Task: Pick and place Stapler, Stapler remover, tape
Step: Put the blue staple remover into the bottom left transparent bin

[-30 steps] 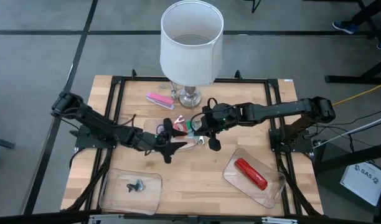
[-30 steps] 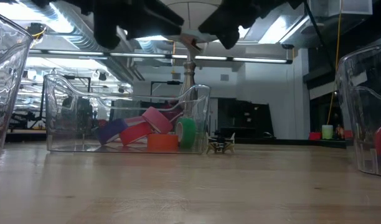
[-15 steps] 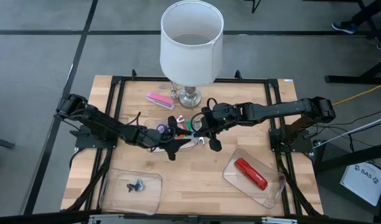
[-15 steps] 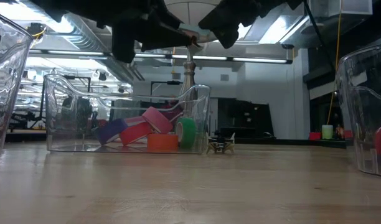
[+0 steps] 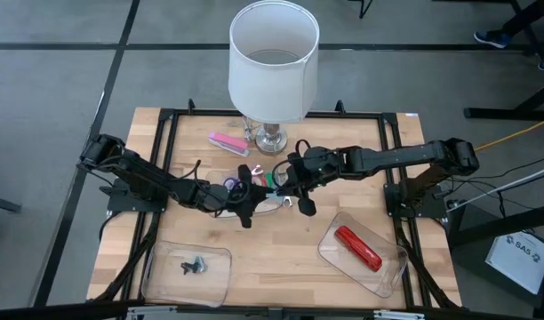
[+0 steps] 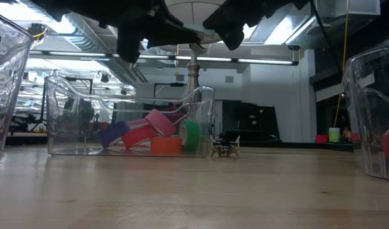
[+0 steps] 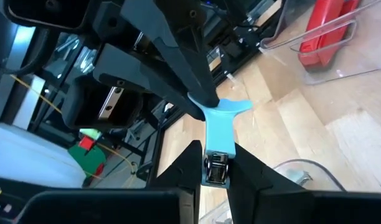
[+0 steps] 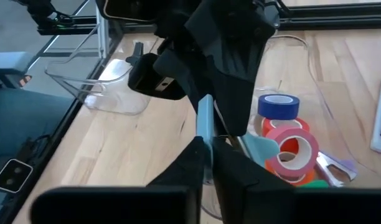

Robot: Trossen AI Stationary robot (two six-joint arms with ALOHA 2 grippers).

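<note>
The light blue stapler remover, now hanging above the tape container, will be let go by my left gripper in the clear tray (image 5: 191,271), close beside the dark stapler remover.
A light blue stapler remover (image 7: 218,127) hangs in the air between my two grippers, above a clear container (image 6: 61,114) of tape rolls (image 6: 150,135) at the table's middle. My left gripper (image 5: 246,197) reaches in from the table's left and is shut on it. My right gripper (image 5: 276,184) comes from the right and is also shut on it. A red stapler (image 5: 357,248) lies in a clear tray at the near right. A pink stapler (image 5: 228,142) lies flat on the table by the lamp. My left gripper (image 7: 216,155) pinches the remover's hinge end (image 7: 216,169) between its two fingers, coming nearly level from the table's left, along the remover. The remover is lifted clear of the table. My right gripper (image 8: 206,146) pinches the remover's blue handle end (image 7: 210,111) between its two fingers, slanting down from the table's right. The handle's flared tip (image 7: 237,107) sticks out beside the fingers.
A white-shaded lamp (image 5: 272,62) stands at the far middle. A clear tray (image 5: 165,284) at the near left holds a dark stapler remover (image 5: 195,265). Another stapler remover (image 6: 225,149) stands on the table right of the tape container. A black frame (image 5: 165,120) edges the table.
My left gripper, wide open a second ago, has shut on the stapler remover that my right gripper holds up. The remover stays in place above the tape container.
</note>
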